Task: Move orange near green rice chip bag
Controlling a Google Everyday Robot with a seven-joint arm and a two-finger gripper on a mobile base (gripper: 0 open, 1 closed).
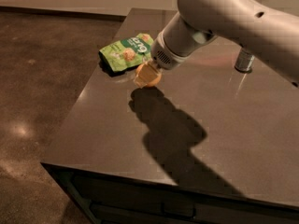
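My gripper needs to release the orange, now held low over the dark tabletop, on the table, at the near edge of the green rice chip bag (138,70).
The green rice chip bag (126,53) lies flat at the table's far left corner. My gripper (145,75) hangs from the pale arm that reaches in from the upper right, just right of and in front of the bag. It is shut on the orange (152,78), which shows between the tan fingers (142,74), low over the dark tabletop (107,129). The orange sits a short gap from the bag's near right edge.
A slim silver-grey can (244,60) stands at the back right, partly hidden by the arm. The arm casts a broad shadow (173,134) across the table's middle. The table's left and front edges drop to a brown floor (37,101).
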